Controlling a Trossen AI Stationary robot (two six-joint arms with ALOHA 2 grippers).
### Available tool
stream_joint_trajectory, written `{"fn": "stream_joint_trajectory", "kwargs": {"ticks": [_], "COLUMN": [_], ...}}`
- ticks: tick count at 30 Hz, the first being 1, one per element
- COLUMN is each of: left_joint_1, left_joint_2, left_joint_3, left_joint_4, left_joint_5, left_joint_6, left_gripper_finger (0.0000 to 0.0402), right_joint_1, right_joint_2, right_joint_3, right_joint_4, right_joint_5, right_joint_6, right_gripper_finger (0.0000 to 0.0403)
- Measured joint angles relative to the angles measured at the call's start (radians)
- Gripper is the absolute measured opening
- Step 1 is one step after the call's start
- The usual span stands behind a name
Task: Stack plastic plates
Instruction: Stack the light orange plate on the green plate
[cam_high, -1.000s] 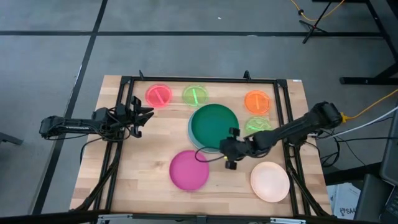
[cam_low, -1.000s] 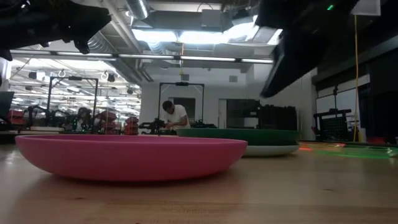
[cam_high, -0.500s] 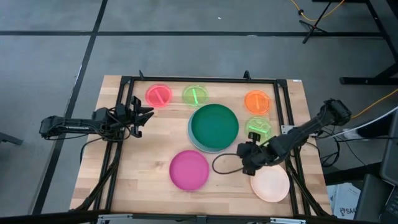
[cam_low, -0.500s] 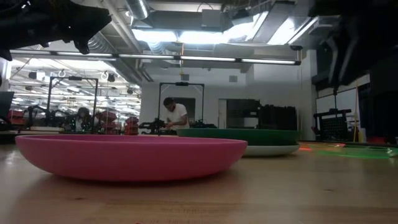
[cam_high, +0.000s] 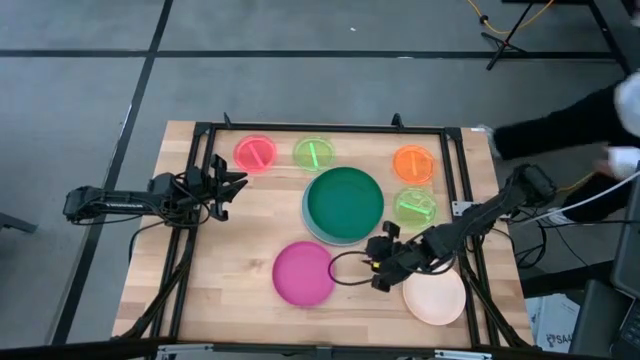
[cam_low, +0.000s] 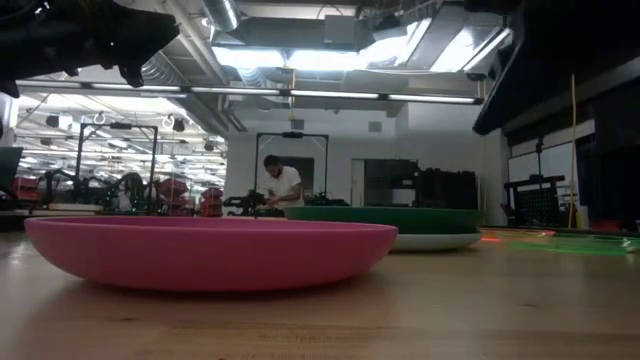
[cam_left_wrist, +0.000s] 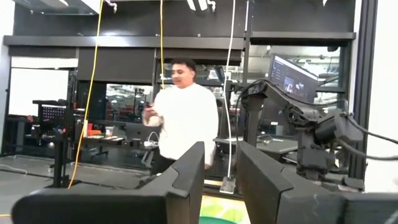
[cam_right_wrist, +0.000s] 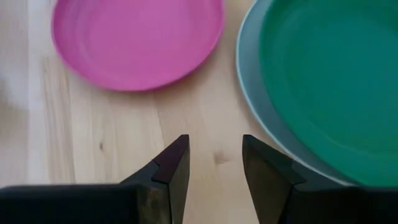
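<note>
The robot's right gripper needs to next move to the peach plate and close on the plate's far rim (cam_high: 438, 272), on the side that faces the neon green plate.
In the high view the dark green plate (cam_high: 344, 203) lies stacked on the light blue plate (cam_high: 308, 222), whose rim shows around it. The magenta plate (cam_high: 304, 273) and the peach plate (cam_high: 434, 296) lie flat on the table near its near edge. Small pink-red (cam_high: 255, 153), neon green (cam_high: 314, 153), orange (cam_high: 414, 163) and neon green (cam_high: 415, 206) plates lie along the far and right side. My right gripper (cam_high: 377, 265) is open and hovers between the magenta and peach plates; in its wrist view it (cam_right_wrist: 214, 165) is over bare wood. My left gripper (cam_high: 231, 185) is open at the table's left edge.
A black frame (cam_high: 330, 128) runs along the table's edges. A person's dark trouser (cam_high: 560, 120) legs show beyond the far right corner. Bare wood (cam_high: 250, 225) lies between the left gripper and the big plates. A person (cam_left_wrist: 183, 112) stands in the room beyond.
My right gripper has moved away from the dark green plate's near rim toward the table's near edge, first swinging right toward the peach plate, then back left. It has stayed open and empty. A person's trouser legs have come in at the far right.
</note>
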Motion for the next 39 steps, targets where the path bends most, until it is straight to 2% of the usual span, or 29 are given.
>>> {"fn": "stream_joint_trajectory", "kwargs": {"ticks": [6,13,18,22,28,39], "left_joint_1": [0.0,0.0,0.0,0.0,0.0,0.0], "left_joint_2": [0.0,0.0,0.0,0.0,0.0,0.0], "left_joint_3": [0.0,0.0,0.0,0.0,0.0,0.0], "left_joint_4": [0.0,0.0,-0.004,-0.005,-0.005,-0.005], "left_joint_5": [0.0,0.0,0.0,0.0,0.0,0.0], "left_joint_6": [0.0,0.001,0.001,0.001,0.001,0.001], "left_gripper_finger": [0.0086,0.0086,0.0086,0.0086,0.0086,0.0086], "right_joint_1": [-0.007,0.003,0.048,0.091,0.156,0.218], "right_joint_2": [0.026,0.019,0.012,-0.032,-0.101,-0.163], "right_joint_3": [0.0,-0.001,-0.001,-0.001,-0.001,-0.001], "right_joint_4": [-0.109,-0.285,-0.315,-0.335,-0.458,-0.54], "right_joint_5": [-0.155,-0.258,-0.261,-0.196,-0.115,-0.08], "right_joint_6": [-0.043,0.099,0.141,0.194,0.3,0.438], "right_gripper_finger": [0.0138,0.0138,0.0138,0.0138,0.0138,0.0138]}}
